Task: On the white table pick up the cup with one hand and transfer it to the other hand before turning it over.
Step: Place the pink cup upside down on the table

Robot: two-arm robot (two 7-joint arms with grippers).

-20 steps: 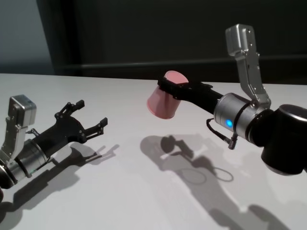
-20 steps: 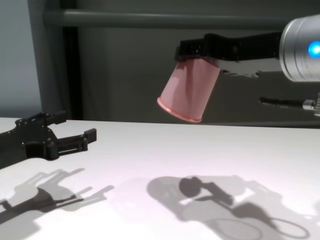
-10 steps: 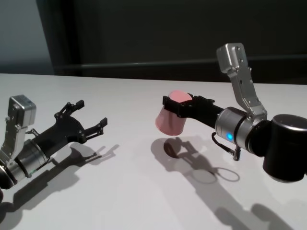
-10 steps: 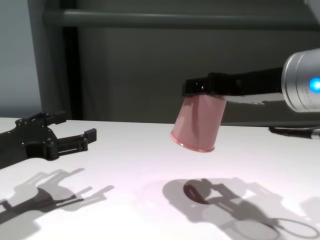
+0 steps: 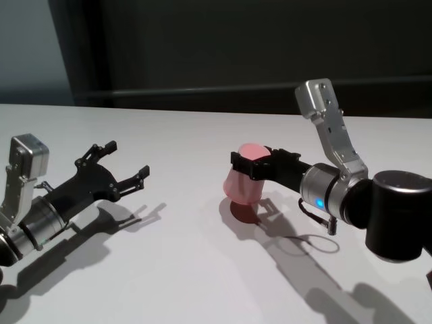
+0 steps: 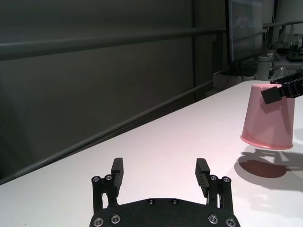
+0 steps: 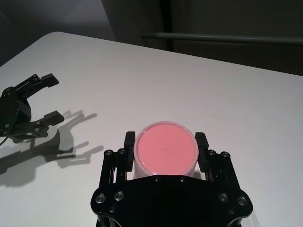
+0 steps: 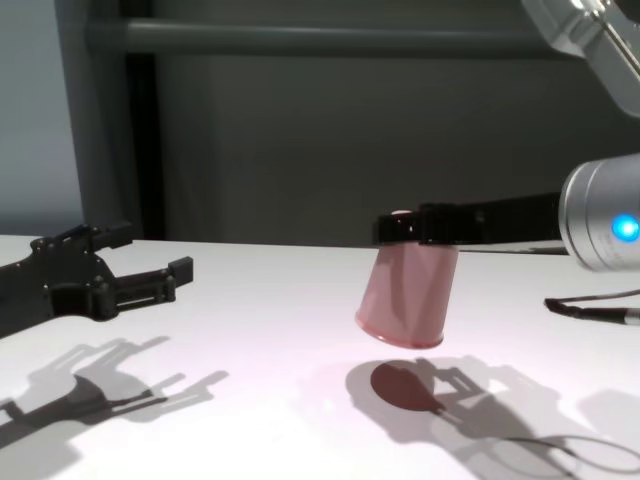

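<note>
The pink cup, now hanging just above the white table, will be let go by my right gripper, rim down on the white table at its reddish shadow (image 8: 425, 403).
The pink cup (image 5: 244, 183) hangs upside down, base up and rim down, a little tilted, just above the white table (image 5: 196, 270). My right gripper (image 5: 251, 162) is shut on the cup's upper end, one finger on each side of the flat base (image 7: 164, 147). The chest view shows the cup (image 8: 408, 295) close over its own shadow. My left gripper (image 5: 128, 158) rests low at the table's left, open and holding nothing, well apart from the cup. Its wrist view shows its spread fingers (image 6: 117, 166) and the cup (image 6: 267, 120) farther off.
A dark wall with a horizontal rail (image 8: 300, 38) runs behind the table's far edge. A thin black cable (image 5: 317, 233) loops under the right wrist. Bare tabletop lies between the two grippers.
The right gripper has come down and nearer with the cup, from high in the air to just above the table, and the cup stands more upright. The left gripper has not moved.
</note>
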